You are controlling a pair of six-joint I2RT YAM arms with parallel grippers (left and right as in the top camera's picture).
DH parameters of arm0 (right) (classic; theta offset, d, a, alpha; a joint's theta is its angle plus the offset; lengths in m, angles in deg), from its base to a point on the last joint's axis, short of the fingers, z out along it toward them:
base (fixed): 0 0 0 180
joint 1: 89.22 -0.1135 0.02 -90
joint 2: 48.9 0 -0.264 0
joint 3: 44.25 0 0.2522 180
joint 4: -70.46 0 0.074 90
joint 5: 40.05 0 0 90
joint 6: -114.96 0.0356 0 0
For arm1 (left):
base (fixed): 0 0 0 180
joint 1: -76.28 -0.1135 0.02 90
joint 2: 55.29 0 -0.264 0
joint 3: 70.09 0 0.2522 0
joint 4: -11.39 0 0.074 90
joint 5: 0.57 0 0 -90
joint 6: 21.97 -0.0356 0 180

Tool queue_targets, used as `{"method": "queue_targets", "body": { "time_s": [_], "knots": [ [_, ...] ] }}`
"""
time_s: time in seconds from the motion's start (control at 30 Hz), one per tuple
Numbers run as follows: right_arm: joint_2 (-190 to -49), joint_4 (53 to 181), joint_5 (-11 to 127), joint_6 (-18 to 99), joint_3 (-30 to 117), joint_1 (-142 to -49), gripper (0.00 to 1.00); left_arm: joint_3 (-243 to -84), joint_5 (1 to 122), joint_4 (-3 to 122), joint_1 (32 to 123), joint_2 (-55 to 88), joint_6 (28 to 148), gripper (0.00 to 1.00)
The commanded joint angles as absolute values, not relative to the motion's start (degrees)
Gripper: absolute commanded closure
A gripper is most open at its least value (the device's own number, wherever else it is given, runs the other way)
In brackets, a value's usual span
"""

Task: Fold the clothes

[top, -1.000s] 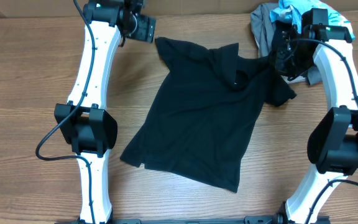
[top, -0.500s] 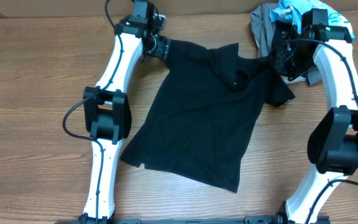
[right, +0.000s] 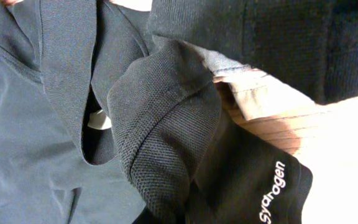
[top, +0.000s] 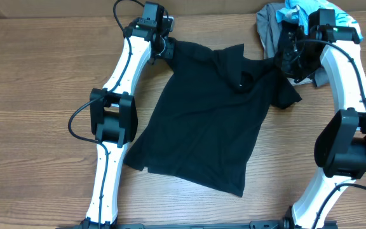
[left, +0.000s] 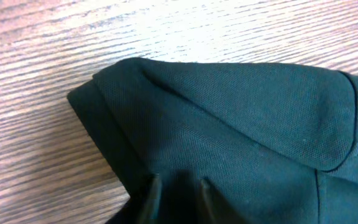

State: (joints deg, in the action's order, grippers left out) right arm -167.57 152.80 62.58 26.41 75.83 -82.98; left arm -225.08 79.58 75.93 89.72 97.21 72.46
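My left gripper will grab the sleeve [left: 118, 146] near its cuff and pull it outward before folding, as a fold runs from sleeve to shoulder.
The black T-shirt [top: 208, 121] lies spread on the wooden table, hem toward the front. My left gripper [top: 164, 48] is at its far-left sleeve. In the left wrist view, the sleeve [left: 229, 112] fills the lower right part of the frame and the left gripper [left: 178, 191] has closed in on a pinch of it. My right gripper [top: 289, 60] is at the shirt's far-right shoulder. In the right wrist view, bunched black cloth [right: 166, 124] hides the fingers; a white logo [right: 271, 193] and a white tag [right: 98, 121] show. The gripper is shut on this cloth.
A heap of grey garments [top: 271, 25] with a light blue one [top: 297, 9] on top sits at the back right, just behind the right gripper. Bare wooden table [top: 30, 95] stretches to the left of the shirt and along the front.
My left arm swung right from the bare table onto the shirt's far-left sleeve, and its jaws closed in on the fabric. The right arm and the shirt's body stayed still.
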Motion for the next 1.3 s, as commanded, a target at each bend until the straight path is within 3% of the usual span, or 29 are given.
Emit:
{"method": "queue_targets", "body": {
  "time_s": [0.0,0.07,0.2,0.27,0.47,0.57,0.67,0.83,1.27],
  "knots": [
    [-167.70,152.69,62.20,26.22,75.64,-83.12,0.96,-225.47,79.32,75.98,89.83,97.26,72.83,0.87],
    [-167.70,152.71,62.20,26.22,75.64,-83.12,0.96,-225.47,79.30,76.17,89.83,97.26,73.07,0.87],
    [-167.70,152.91,62.20,26.22,75.64,-83.12,0.96,-225.36,79.25,77.46,89.83,97.26,73.46,0.57],
    [-167.70,152.91,62.20,26.22,75.64,-83.12,0.96,-224.90,79.28,77.83,89.83,97.26,73.88,0.48],
    [-167.70,152.89,62.20,26.22,75.64,-83.12,0.96,-221.38,78.84,76.59,89.85,97.26,74.56,0.45],
    [-167.70,152.89,62.20,26.22,75.64,-83.12,0.96,-220.25,78.86,75.61,89.85,97.26,74.95,0.48],
    [-167.70,152.91,62.18,26.22,75.64,-83.12,0.96,-220.22,78.90,74.42,89.85,97.26,75.19,0.60],
    [-167.70,153.06,62.16,26.20,75.64,-83.12,0.96,-220.49,79.80,69.57,89.65,97.17,77.60,0.95],
    [-167.70,152.38,62.18,26.24,75.64,-83.09,0.96,-232.40,85.64,61.68,86.79,97.06,78.01,0.96]
  ]
}}
